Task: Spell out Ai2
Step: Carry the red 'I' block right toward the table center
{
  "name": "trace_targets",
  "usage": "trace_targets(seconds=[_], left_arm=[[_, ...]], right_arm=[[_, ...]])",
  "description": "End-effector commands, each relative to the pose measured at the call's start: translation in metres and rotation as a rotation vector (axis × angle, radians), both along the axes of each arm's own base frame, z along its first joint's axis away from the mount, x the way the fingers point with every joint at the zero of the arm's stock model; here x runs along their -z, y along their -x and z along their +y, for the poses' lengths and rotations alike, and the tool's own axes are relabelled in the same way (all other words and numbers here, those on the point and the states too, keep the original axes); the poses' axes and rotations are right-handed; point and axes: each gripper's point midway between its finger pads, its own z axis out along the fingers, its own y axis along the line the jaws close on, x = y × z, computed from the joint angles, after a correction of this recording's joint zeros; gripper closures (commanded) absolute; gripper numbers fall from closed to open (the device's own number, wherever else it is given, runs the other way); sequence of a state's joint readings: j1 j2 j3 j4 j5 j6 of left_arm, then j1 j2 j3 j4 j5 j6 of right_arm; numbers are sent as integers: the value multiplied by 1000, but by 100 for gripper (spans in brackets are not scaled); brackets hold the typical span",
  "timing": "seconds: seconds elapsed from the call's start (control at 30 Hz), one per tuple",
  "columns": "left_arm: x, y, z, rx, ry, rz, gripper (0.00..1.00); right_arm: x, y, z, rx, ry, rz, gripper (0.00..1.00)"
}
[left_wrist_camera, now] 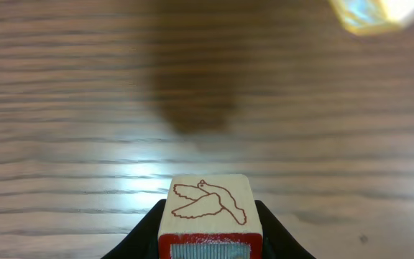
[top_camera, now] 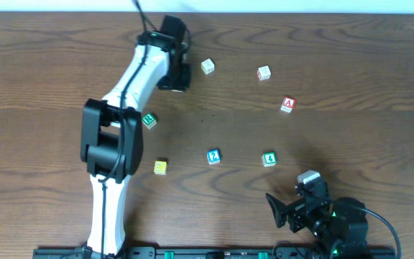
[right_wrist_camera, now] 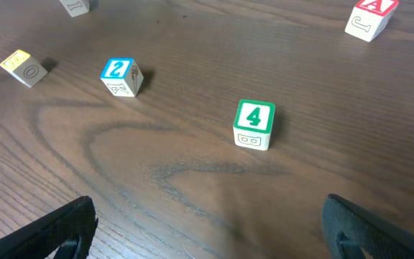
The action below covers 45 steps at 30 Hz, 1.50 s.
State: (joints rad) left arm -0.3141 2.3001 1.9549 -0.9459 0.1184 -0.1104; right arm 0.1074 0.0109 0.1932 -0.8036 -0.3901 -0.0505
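Next, I let go of the wooden block with the red bird, now held above the wood at the back, with my left gripper on the bare wood [top_camera: 218, 116] behind the blue "2" block.
My left gripper [top_camera: 177, 78] is at the back of the table, shut on a wooden block with a red bird drawing and red edges [left_wrist_camera: 208, 208], held above the wood. The red "A" block [top_camera: 287, 105] lies at the right, also in the right wrist view [right_wrist_camera: 370, 16]. The blue "2" block [top_camera: 213, 156] sits mid-table, also in the right wrist view [right_wrist_camera: 121, 76]. My right gripper [top_camera: 293, 208] is open and empty near the front edge [right_wrist_camera: 207, 230].
A green "4" block [top_camera: 269, 159] [right_wrist_camera: 254, 124], a yellow block [top_camera: 160, 167] [right_wrist_camera: 24, 68], a green block [top_camera: 149, 120], a cream block [top_camera: 207, 66] and a red-trimmed block [top_camera: 264, 73] lie scattered. A blurred yellow-edged block [left_wrist_camera: 372, 13] shows ahead of my left gripper.
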Motion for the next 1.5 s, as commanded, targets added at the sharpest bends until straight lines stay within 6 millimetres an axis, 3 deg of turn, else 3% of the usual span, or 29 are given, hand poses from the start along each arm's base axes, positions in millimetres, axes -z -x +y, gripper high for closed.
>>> trace_targets(seconds=[0.0,0.3,0.43,0.67,0.77,0.93,1.13,1.47], left_arm=[[-15,-2,-6,-24,-28,-37,94],[-12,27,-28,-869,93,131,94],[-12,35,-42,-1100,141,188,94],[-15,43,-82,-1089,216,228,94],[-15,48,-90,-1202,231,248,94],[-14,54,-93,-1381,230,275,94],[-11,62,-80,-1528,171,254,94],[-11,66,-92,-1597,189,241,94]], right_arm=[[1,0,0,7,-15,7,1],[1,0,0,7,-15,7,1],[1,0,0,7,-15,7,1],[1,0,0,7,-15,7,1],[1,0,0,7,-15,7,1],[1,0,0,7,-15,7,1],[1,0,0,7,-15,7,1],[1,0,0,7,-15,7,1]])
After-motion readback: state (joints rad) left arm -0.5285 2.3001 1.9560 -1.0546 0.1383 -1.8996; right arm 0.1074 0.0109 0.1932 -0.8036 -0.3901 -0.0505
